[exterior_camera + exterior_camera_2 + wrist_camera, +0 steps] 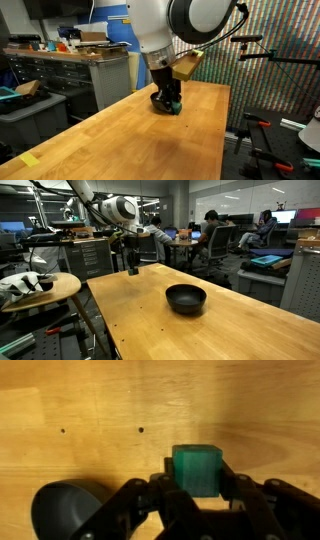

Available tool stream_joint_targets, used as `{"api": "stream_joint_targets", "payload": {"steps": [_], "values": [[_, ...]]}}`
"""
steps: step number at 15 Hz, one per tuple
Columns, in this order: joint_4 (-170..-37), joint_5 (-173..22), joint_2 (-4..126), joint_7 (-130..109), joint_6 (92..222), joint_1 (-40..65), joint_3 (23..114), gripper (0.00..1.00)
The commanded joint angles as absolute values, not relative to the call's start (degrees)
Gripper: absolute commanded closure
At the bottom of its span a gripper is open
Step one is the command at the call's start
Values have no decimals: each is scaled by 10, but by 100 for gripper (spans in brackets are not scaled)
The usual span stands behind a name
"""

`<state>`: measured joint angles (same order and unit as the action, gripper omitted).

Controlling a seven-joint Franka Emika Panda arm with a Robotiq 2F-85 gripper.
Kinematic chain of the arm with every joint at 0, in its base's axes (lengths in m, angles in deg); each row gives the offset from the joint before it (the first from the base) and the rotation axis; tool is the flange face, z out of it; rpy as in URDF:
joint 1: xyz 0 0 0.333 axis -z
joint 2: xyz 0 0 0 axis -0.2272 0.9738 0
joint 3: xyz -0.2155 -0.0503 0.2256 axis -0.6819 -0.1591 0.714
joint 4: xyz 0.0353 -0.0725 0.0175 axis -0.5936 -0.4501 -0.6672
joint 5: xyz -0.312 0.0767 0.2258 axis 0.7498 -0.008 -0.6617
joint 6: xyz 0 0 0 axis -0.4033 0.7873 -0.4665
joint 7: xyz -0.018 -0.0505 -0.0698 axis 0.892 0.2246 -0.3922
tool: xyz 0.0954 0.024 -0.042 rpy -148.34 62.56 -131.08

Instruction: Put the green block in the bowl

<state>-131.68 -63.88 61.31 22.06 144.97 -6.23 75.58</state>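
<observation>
My gripper is holding the green block. It will let go of it near the middle of the black bowl's bottom (166, 102) (70, 513), inside the bowl's round rim.
The green block (197, 468) is a small matte cube held between the two dark fingers of my gripper (197, 485), which is shut on it. In an exterior view the gripper (169, 101) is low over the far part of the wooden table, and a bit of green (175, 107) shows at its tips. The block does not touch the table. The black bowl (186, 299) stands near the table's middle, well apart from the gripper (132, 268). Its rim also shows at the lower left of the wrist view (62, 510).
The wooden table (150, 320) has a strip of yellow tape (30, 160) near one corner. A round side table (45, 285) with white items stands beside it. Drawer cabinets (70, 75), a tripod arm (265, 50) and seated people (210, 235) are around.
</observation>
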Motion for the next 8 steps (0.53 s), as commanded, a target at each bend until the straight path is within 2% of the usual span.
{"api": "stream_joint_targets", "payload": {"steps": [1, 8], "values": [[-1346, -617, 561, 211, 1440, -23, 742, 83], [-1330, -592, 567, 195, 1462, 50, 708, 83]]}}
